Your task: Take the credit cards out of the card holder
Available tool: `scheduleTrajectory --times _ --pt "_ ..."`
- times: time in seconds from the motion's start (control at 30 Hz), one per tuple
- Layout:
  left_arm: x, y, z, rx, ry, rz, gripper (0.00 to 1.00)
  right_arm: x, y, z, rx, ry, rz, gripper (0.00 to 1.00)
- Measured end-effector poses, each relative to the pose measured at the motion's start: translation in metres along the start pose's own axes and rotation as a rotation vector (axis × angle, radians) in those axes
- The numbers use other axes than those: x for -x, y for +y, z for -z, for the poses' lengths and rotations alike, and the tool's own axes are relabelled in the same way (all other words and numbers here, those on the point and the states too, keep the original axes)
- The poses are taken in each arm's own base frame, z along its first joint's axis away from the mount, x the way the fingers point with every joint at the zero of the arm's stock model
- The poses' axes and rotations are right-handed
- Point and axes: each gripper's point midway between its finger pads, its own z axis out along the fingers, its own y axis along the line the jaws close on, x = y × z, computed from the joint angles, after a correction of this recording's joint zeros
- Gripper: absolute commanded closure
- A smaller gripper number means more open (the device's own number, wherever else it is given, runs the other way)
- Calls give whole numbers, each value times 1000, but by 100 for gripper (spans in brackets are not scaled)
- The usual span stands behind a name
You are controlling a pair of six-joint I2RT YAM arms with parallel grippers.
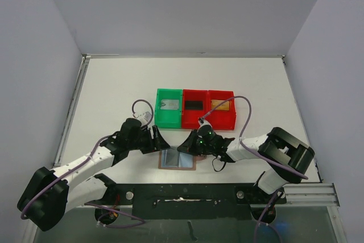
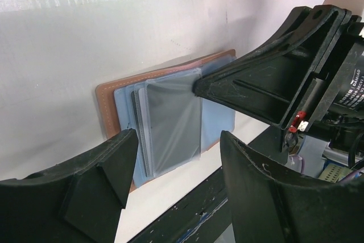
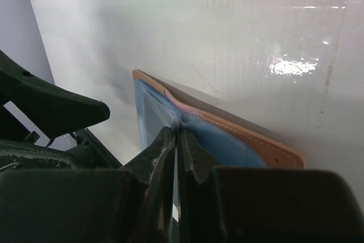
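My right gripper will open, come from above and pinch the sleeve midway along the sleeve's fold (image 2: 201,115), as it slants onto the sleeve's far corner while the sleeve lies flat.
The card holder (image 1: 177,160) lies open near the table's front edge, brown leather with a blue lining and clear sleeves. It also shows in the left wrist view (image 2: 108,106) and the right wrist view (image 3: 267,147). My right gripper (image 1: 185,145) (image 3: 178,135) is shut on a clear sleeve (image 2: 170,120) at the holder's fold. My left gripper (image 1: 160,140) (image 2: 177,143) is open, just left of the holder. A silver-grey card (image 1: 169,105), a black card (image 1: 194,105) and a gold-tan card (image 1: 220,104) lie in the bins. I cannot tell whether a card is in the held sleeve.
A green bin (image 1: 160,119) and two red bins (image 1: 195,121) (image 1: 223,122) stand in a row just behind the holder. The black base rail (image 1: 182,194) runs along the front edge, close under the holder.
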Motion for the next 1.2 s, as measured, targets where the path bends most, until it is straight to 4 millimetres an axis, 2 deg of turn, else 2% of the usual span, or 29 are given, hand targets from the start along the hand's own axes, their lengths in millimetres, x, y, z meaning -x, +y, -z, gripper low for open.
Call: scheduleTrajectory --times 0.2,0.27,0.37,0.43,0.53,0.8,0.9,1.03,1.2 --pt "-4 4 -2 2 9 5 42 -1 -2 0 -6 3 6 100" --pt "-8 7 -3 8 17 9 42 -1 -3 0 -9 3 6 92" --pt "-9 9 -3 13 21 13 42 -2 -11 0 -56 9 3 71" --pt "-8 10 -3 21 13 12 42 -1 -11 0 -96 10 5 66" --pt "-3 13 1 40 -21 9 42 3 -3 -1 -133 2 32 65" --pt "26 9 23 88 -182 -9 41 0 -8 10 -281 -3 111 63" --pt "32 13 30 120 -223 -8 41 2 5 13 -319 -15 155 66" --pt "41 18 41 162 -286 -7 41 4 22 13 -332 -32 194 65" --pt "51 20 54 187 -357 -6 41 1 16 11 -409 -27 222 61"
